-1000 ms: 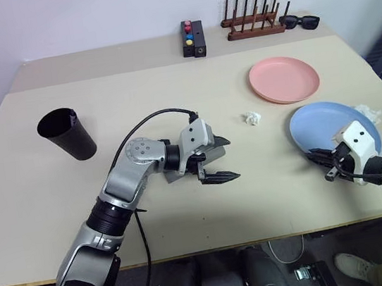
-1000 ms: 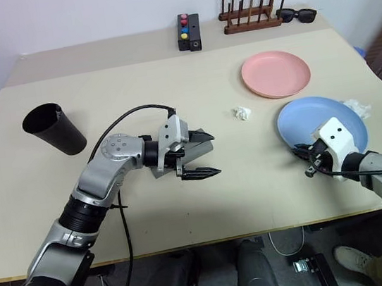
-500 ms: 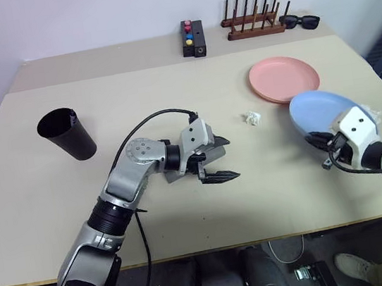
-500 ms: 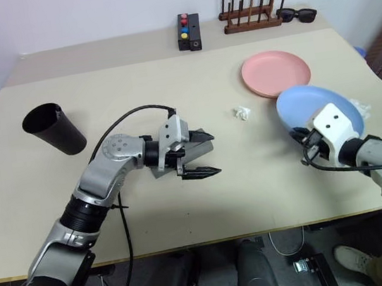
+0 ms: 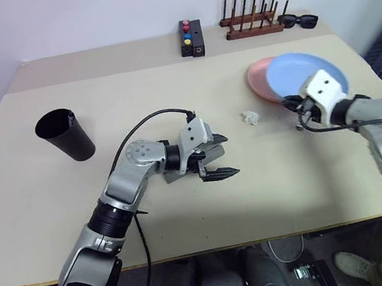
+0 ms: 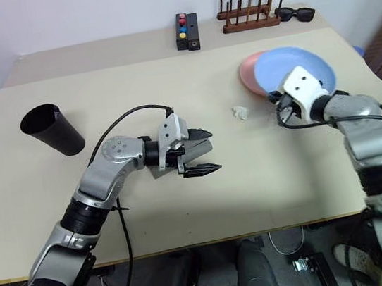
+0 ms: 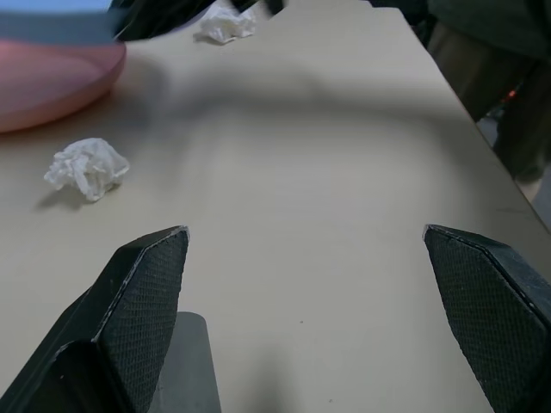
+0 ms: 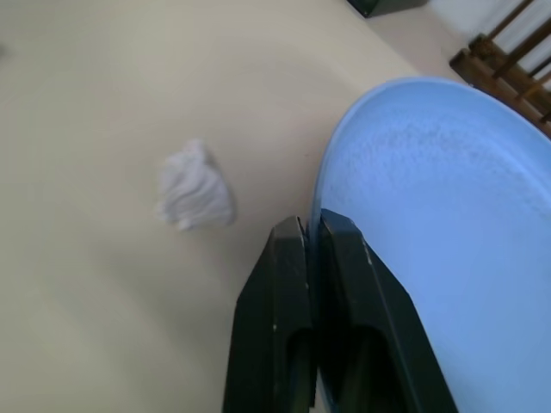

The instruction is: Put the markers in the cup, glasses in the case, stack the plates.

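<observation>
My right gripper will set the light blue plate down on top of the salmon pink plate [image 5: 283,75].
My right gripper [image 8: 314,224] is shut on the near rim of the light blue plate [image 5: 307,73]. It holds the plate in the air, overlapping the salmon pink plate [image 5: 260,80] on the table. My left gripper [image 5: 231,155] hovers open at mid-table, with nothing between its fingers [image 7: 146,284]. Under it lies the grey case [image 5: 174,176], mostly hidden. The black cup [image 5: 65,134] stands at the far left, and a slim dark marker end [image 5: 71,118] shows at its rim. The glasses are in view.
A crumpled white paper [image 5: 250,117] lies between the grippers, near the plates. At the back stand a black box with coloured buttons [image 5: 191,37], a wooden peg rack [image 5: 252,20] and black sunglasses [image 5: 300,22]. The table's right edge runs close to the plates.
My right gripper has lifted the blue plate off the table and carried it away from me and leftward, over the pink plate. The left arm has stayed put.
</observation>
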Controlling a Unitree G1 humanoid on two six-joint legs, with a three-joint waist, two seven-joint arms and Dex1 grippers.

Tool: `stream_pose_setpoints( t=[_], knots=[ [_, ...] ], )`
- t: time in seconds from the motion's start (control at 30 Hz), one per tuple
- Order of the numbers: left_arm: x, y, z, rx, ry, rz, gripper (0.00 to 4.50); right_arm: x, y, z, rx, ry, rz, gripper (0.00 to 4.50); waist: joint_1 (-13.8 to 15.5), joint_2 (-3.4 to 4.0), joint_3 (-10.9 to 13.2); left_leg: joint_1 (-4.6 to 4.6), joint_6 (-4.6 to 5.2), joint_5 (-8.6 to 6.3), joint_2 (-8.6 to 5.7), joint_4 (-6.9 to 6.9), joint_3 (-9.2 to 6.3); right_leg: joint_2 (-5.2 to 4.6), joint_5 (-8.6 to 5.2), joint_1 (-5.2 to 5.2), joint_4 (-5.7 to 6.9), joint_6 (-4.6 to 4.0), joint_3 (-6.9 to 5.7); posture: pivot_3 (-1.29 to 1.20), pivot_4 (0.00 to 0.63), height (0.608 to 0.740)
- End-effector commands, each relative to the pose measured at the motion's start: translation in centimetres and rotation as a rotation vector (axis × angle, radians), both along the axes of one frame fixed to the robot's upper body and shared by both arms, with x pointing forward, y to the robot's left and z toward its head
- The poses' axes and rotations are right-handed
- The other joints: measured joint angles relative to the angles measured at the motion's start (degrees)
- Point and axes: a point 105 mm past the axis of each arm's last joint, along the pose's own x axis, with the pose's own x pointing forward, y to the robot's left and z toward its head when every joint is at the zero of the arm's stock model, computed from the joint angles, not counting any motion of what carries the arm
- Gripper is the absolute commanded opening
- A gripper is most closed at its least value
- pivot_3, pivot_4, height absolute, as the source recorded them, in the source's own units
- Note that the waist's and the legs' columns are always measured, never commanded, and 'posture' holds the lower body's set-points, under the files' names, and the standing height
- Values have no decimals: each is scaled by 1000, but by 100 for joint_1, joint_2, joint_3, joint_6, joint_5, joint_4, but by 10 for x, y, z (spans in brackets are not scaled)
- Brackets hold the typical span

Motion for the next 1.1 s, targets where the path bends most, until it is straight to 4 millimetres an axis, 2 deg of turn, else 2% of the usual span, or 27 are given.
stream_pose_setpoints(
  t=[0.03, 0.2, 0.33, 0.57, 0.73, 0.83, 0.97, 1.07, 1.1],
  knots=[
    [-2, 3, 13, -36, -35, 35, 4500, 22, -1, 9, -50, -68, 4, 26, -22, 2, 1, -1, 0, 0, 0, -2, 4, 0, 0, -4, 0, 0, 2, 0, 150, 740],
    [-2, 13, 15, -35, -37, 105, 4500, 44, 7, 10, -66, -81, 6, 26, -58, 2, 1, -1, -1, 1, 0, -7, 4, 0, 0, -6, 0, 0, 3, 0, 150, 740],
    [-4, 21, 15, -30, -36, 148, 4500, 54, 20, 17, -59, -95, 35, 26, -126, 2, 1, -1, -2, 1, 0, -11, 2, 0, 0, -7, 0, 0, 3, 0, 150, 740],
    [-6, 28, 16, -30, -34, 194, 4500, 63, 34, 23, -50, -101, 48, 26, -155, 3, 0, 0, -3, 2, 0, -15, 1, 0, 0, -8, -1, 0, 3, 0, 150, 740],
    [-8, 31, 16, -29, -34, 218, 4500, 66, 38, 20, -47, -83, 46, 26, -153, 4, 0, 0, -3, 2, 0, -15, 1, 0, 0, -9, 0, -1, 4, 0, 150, 740],
    [-8, 33, 16, -27, -34, 229, 4500, 66, 38, 18, -48, -73, 41, 914, -154, 4, 0, 0, -3, 2, 0, -15, 1, 0, 0, -9, 0, -1, 4, 0, 150, 740],
    [-8, 34, 16, -24, -31, 236, 4500, 66, 37, 17, -44, -64, 36, 2836, -163, 4, 0, 0, -4, 2, 0, -17, 1, 1, 0, -9, 0, -1, 4, 0, 150, 740],
    [-9, 33, 15, -24, -29, 233, 4500, 67, 32, 19, -49, -87, 9, 4466, -160, 4, 0, 0, -4, 2, 0, -17, 1, 1, 0, -9, 0, -1, 4, 0, 150, 740],
    [-8, 33, 15, -24, -30, 233, 4500, 66, 30, 20, -46, -88, 8, 4466, -159, 5, 0, 0, -4, 2, 0, -17, 1, 1, 0, -9, 0, -1, 4, 0, 150, 740]
  ],
)
